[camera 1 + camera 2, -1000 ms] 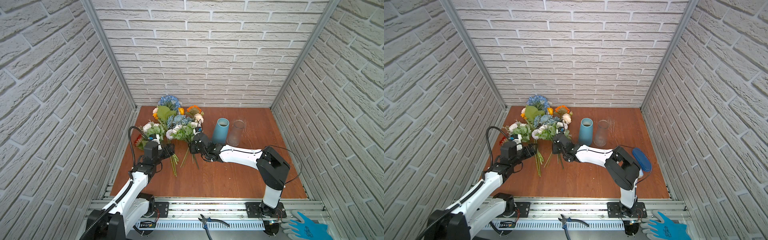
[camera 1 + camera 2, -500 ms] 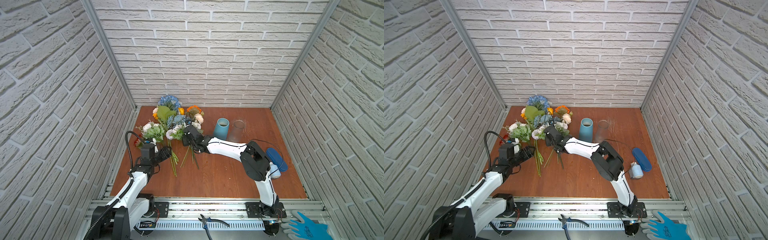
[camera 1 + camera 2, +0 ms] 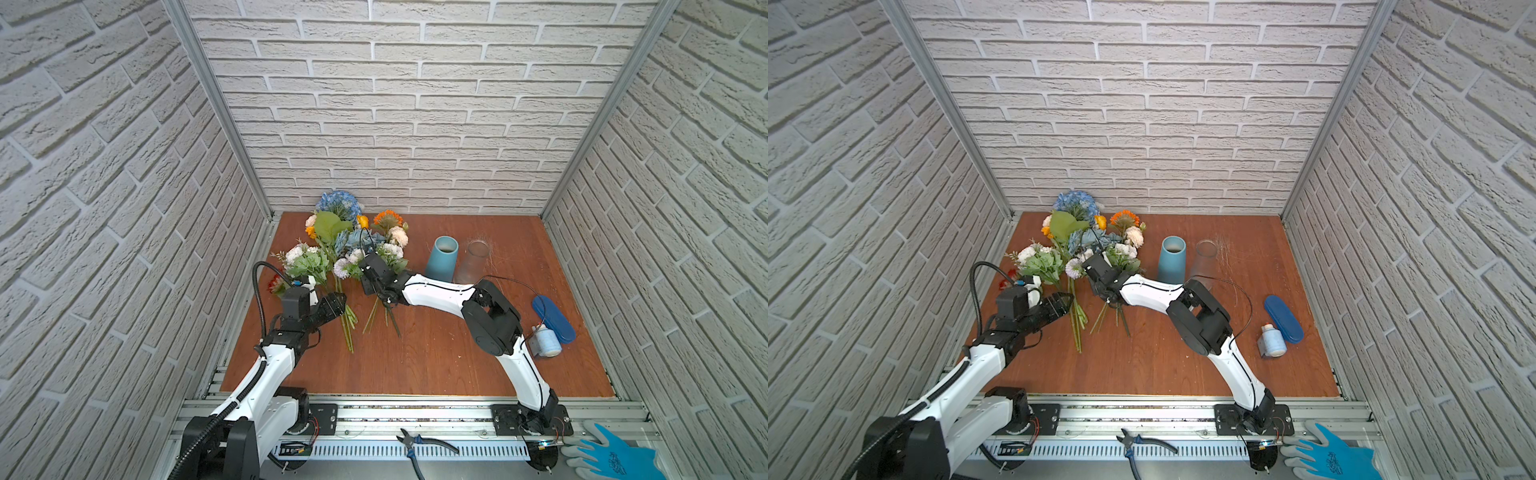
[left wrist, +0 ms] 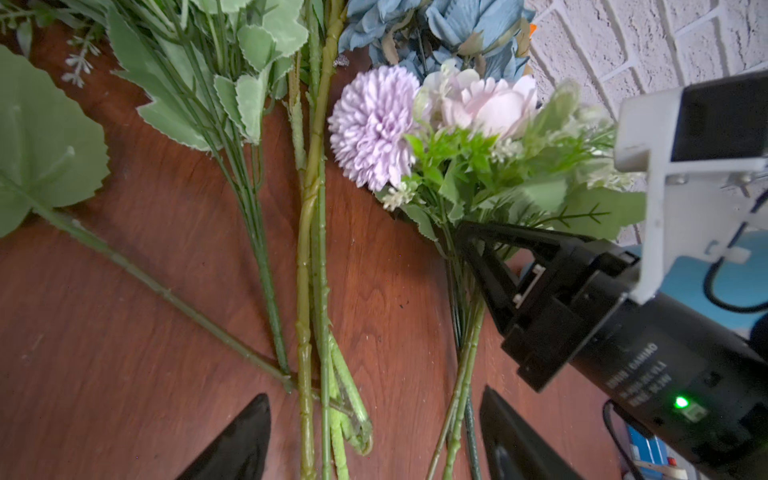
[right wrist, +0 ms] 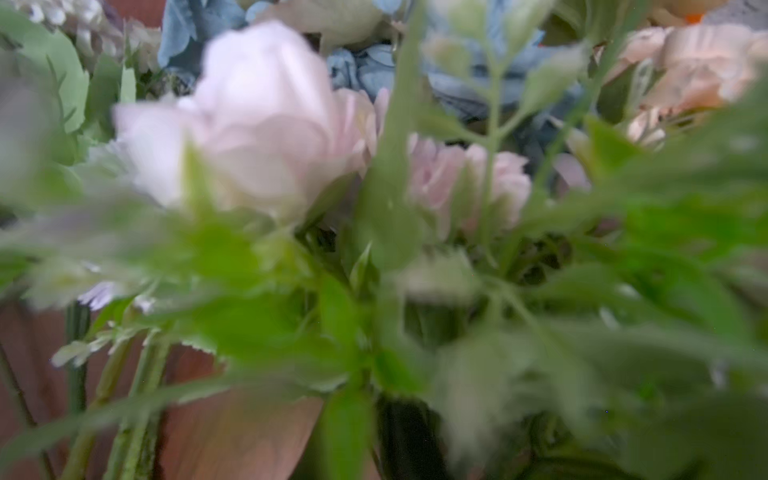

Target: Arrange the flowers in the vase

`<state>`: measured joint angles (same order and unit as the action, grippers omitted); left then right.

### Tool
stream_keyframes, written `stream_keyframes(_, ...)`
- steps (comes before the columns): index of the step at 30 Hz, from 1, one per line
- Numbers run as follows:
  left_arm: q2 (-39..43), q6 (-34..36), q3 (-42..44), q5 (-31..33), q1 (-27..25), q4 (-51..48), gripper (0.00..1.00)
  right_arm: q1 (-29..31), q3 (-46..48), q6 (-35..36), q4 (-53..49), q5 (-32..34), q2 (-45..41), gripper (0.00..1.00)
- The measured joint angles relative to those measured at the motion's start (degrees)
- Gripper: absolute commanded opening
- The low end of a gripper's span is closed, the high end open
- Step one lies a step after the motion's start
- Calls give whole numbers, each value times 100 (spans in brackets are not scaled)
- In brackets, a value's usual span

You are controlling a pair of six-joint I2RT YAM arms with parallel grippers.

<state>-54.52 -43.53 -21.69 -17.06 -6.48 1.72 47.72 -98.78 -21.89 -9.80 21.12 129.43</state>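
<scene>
The light green stem crosses the others below my right gripper; my left gripper will first pull it by its lower end [image 4: 451, 454].
The flowers [image 3: 353, 245] [image 3: 1092, 245] lie in a heap at the back left of the table, stems pointing to the front. My right gripper [image 3: 368, 284] [image 3: 1100, 286] reaches across and is shut on the stems of a lilac and pink bunch [image 4: 436, 133], just under its leaves. In the right wrist view, blurred pink blooms [image 5: 257, 124] and foliage hide the jaws. My left gripper [image 3: 338, 301] [image 4: 374, 415] hangs open over loose green stems [image 4: 309, 332], touching none. A blue vase [image 3: 442, 264] and a clear glass vase [image 3: 473, 264] stand upright to the right of the heap.
A blue case [image 3: 552, 318] and a small pale-blue bottle [image 3: 544, 340] lie at the right side of the table. Pliers [image 3: 424, 442] and a blue glove [image 3: 611, 457] rest on the front rail. Brick walls close in three sides.
My right gripper has pushed left and back into the lilac and pink bunch and shut on its stems. Its elbow swung left, uncovering the case and bottle. The left gripper barely moved.
</scene>
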Motion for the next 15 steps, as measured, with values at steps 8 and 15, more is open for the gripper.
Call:
stream_keyframes(8,7,-345,114,7,-955,256,76,-22,715,323,907,-232,-461,6)
stream_keyframes(15,-487,-411,144,168,-1309,656,69,-22,1379,525,2090,-505,-1029,6)
